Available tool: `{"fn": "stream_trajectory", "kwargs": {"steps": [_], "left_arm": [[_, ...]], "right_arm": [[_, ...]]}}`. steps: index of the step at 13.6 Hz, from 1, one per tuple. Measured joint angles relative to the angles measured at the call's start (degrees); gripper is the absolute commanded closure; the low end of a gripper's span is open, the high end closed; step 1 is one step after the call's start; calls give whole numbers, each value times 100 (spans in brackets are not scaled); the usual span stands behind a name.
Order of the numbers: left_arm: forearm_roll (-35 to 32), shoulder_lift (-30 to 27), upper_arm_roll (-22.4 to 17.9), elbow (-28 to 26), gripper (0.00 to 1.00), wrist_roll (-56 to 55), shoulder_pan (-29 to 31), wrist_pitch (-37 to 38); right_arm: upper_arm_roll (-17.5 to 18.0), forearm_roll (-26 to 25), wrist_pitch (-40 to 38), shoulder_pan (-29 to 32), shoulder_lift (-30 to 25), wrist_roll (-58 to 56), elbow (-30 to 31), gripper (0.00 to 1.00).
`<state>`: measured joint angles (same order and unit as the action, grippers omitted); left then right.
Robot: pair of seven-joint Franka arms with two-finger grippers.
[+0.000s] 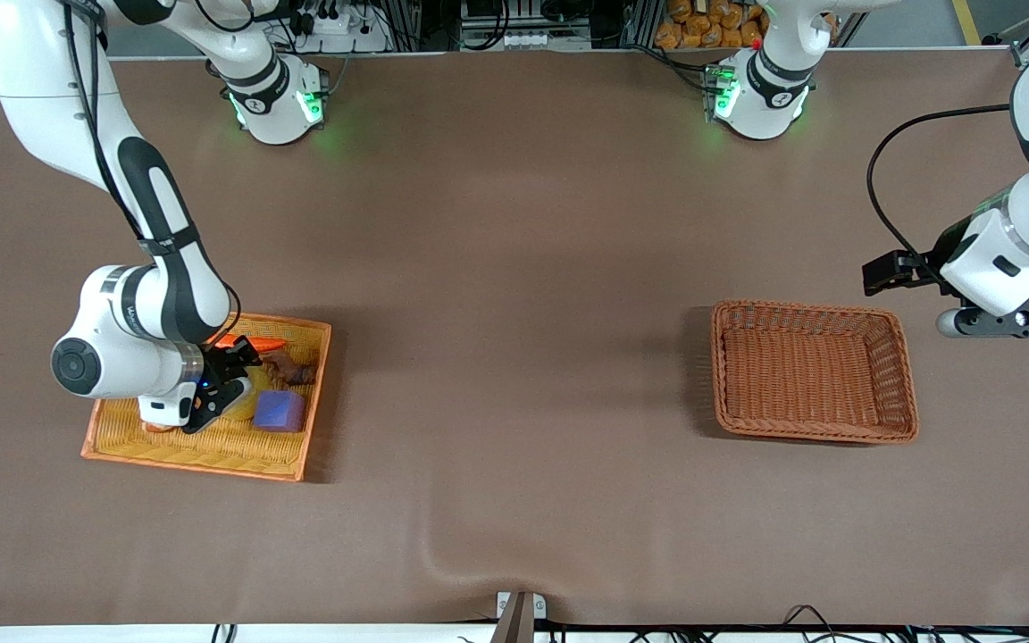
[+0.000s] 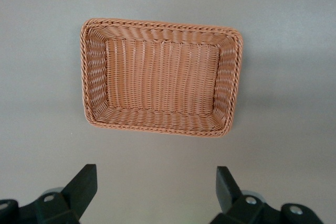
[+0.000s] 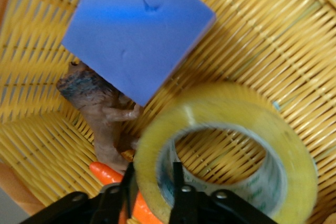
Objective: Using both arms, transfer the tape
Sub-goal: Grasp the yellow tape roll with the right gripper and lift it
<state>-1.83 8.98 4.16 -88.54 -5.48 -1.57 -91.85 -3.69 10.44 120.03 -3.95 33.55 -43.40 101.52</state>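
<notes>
Next, my right gripper lets go of the tape on the bare table (image 1: 543, 315) between the yellow basket and the brown wicker basket. The tape is still down in the yellow basket.
The tape (image 3: 231, 145), a yellowish translucent ring with a grey inner core, is in the yellow basket (image 1: 300, 455) at the right arm's end of the table. My right gripper (image 3: 152, 192) is shut on the tape's wall, one finger inside the ring and one outside. In the front view the right gripper (image 1: 227, 386) is down in the yellow basket beside the purple cube (image 1: 280, 411), and only a bit of the tape (image 1: 242, 404) shows. My left gripper (image 2: 156, 187) is open and empty, up over the table beside the brown basket (image 1: 899, 357).
The yellow basket also holds a purple cube (image 3: 136, 30), an orange carrot (image 3: 107, 174) and a brown figure (image 3: 102, 114). The brown wicker basket (image 2: 94, 77) at the left arm's end holds nothing.
</notes>
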Motion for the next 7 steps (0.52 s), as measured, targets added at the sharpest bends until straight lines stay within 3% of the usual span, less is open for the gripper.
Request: {"fn": "stream_trajectory", "kwargs": {"steps": [4, 7], "left_arm": [[0, 0, 17, 2, 0, 0, -3, 0], [0, 0, 19, 8, 0, 0, -2, 0]], "right_arm": [[-1, 0, -537, -12, -112, 1, -308, 100], [-27, 0, -1190, -8, -615, 12, -582, 100]]}}
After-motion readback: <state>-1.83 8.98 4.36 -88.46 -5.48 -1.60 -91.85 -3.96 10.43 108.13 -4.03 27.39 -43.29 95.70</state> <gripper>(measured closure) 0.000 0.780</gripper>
